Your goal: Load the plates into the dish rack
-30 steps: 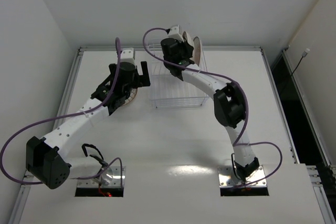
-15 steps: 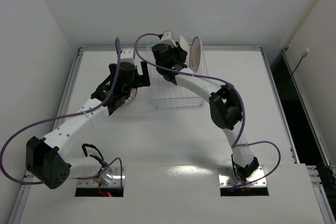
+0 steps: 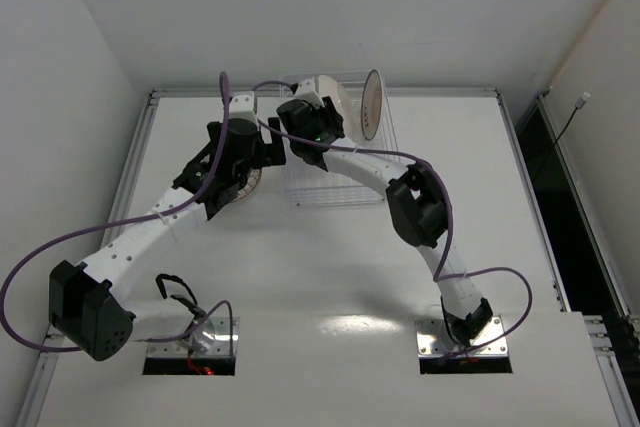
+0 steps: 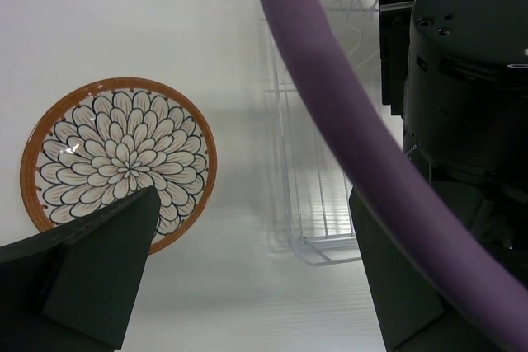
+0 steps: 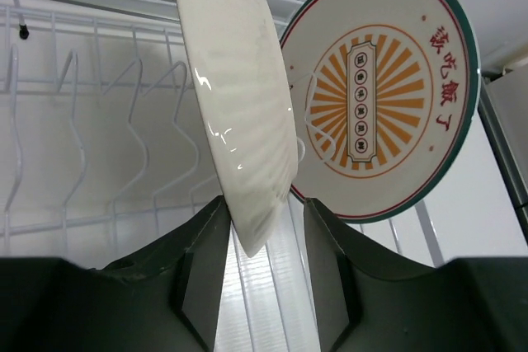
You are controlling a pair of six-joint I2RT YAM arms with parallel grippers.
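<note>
The white plate leans at a slant over the dish rack's empty slots, so I should nudge its lower rim [image 5: 257,224] with the parted fingers of my right gripper and gently bring it upright toward the orange plate.
The clear wire dish rack [image 3: 340,172] stands at the table's far middle. Two plates stand on edge in it: one with an orange radial face [image 5: 384,92] and beside it one showing its white back [image 5: 239,96]. My right gripper [image 5: 264,274] is open around the white plate's lower rim, which lies against the left finger with a gap to the right finger. A third plate [image 4: 120,162], petal pattern with a brown rim, lies flat on the table left of the rack [image 4: 330,171]. High above and beside it my left gripper [image 4: 247,286] hovers open, holding nothing.
The right arm's purple cable [image 4: 346,121] crosses the left wrist view, and the right wrist's black body [image 4: 470,80] sits close on the left gripper's right side. White walls close in the table at the back and sides.
My right gripper has swung left and is opening around the white plate's rim, with that plate standing in the rack next to the orange-patterned one. The left arm has not moved.
</note>
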